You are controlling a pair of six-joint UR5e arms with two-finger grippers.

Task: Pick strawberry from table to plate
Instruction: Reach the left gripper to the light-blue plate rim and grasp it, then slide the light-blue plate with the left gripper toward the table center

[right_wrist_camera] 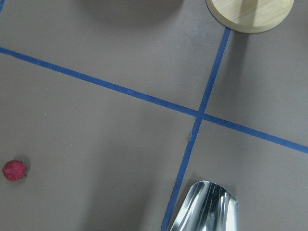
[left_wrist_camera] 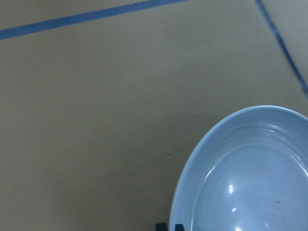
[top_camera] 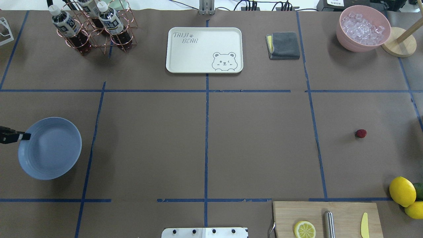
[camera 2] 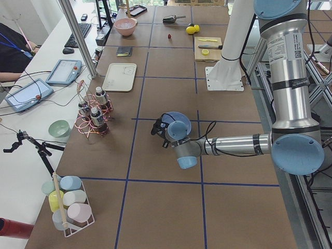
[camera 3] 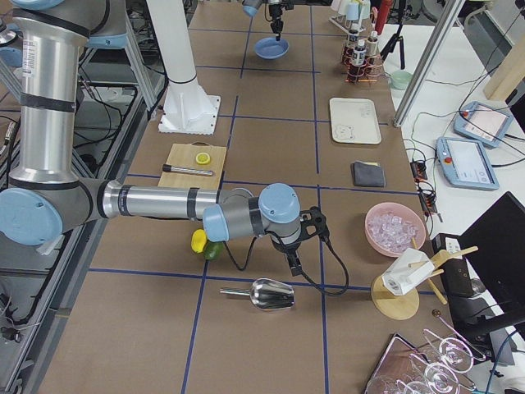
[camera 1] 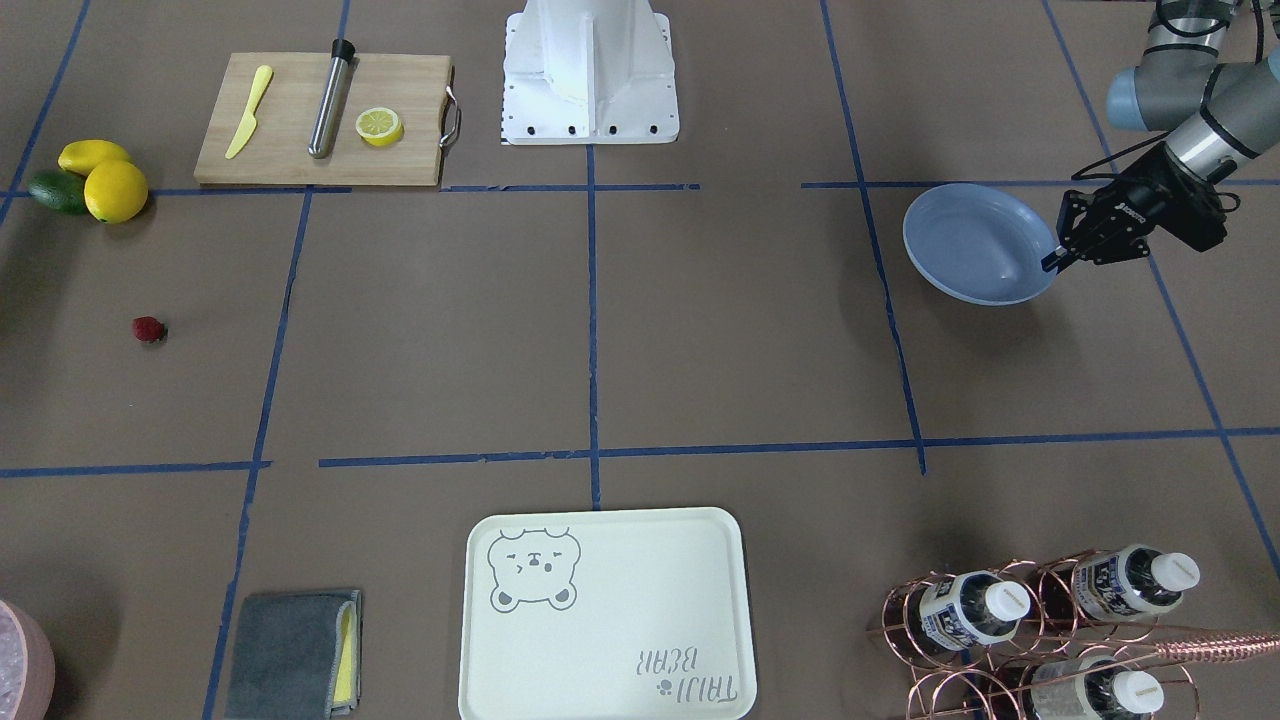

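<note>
Next, I set the light blue plate, still far across the table, on the blue tape line [camera 1: 595, 300] between cutting board and bear tray with my left gripper.
The strawberry [camera 1: 149, 329] is a small dark red berry lying alone on the brown table [camera 1: 700, 330]. It also shows in the overhead view [top_camera: 361, 133] and low at the left of the right wrist view [right_wrist_camera: 14, 170]. The light blue plate [camera 1: 975, 245] sits far across the table [top_camera: 49, 148]. My left gripper [camera 1: 1058, 258] is at the plate's outer rim [top_camera: 23, 136], shut on it; the wrist view shows the rim [left_wrist_camera: 192, 192] between the fingertips. Only the right side view shows my right gripper [camera 3: 295, 264], hanging above the table past the lemons; I cannot tell whether it is open or shut.
A wooden cutting board [top_camera: 343, 211] carries a half lemon, a yellow knife and a metal rod. Lemons [top_camera: 402, 191] lie beside it. A cream bear tray [top_camera: 204, 49], grey cloth [top_camera: 283, 45], bottle rack [top_camera: 92, 26], pink ice bowl [top_camera: 363, 28] and metal scoop [right_wrist_camera: 207, 207] ring the table.
</note>
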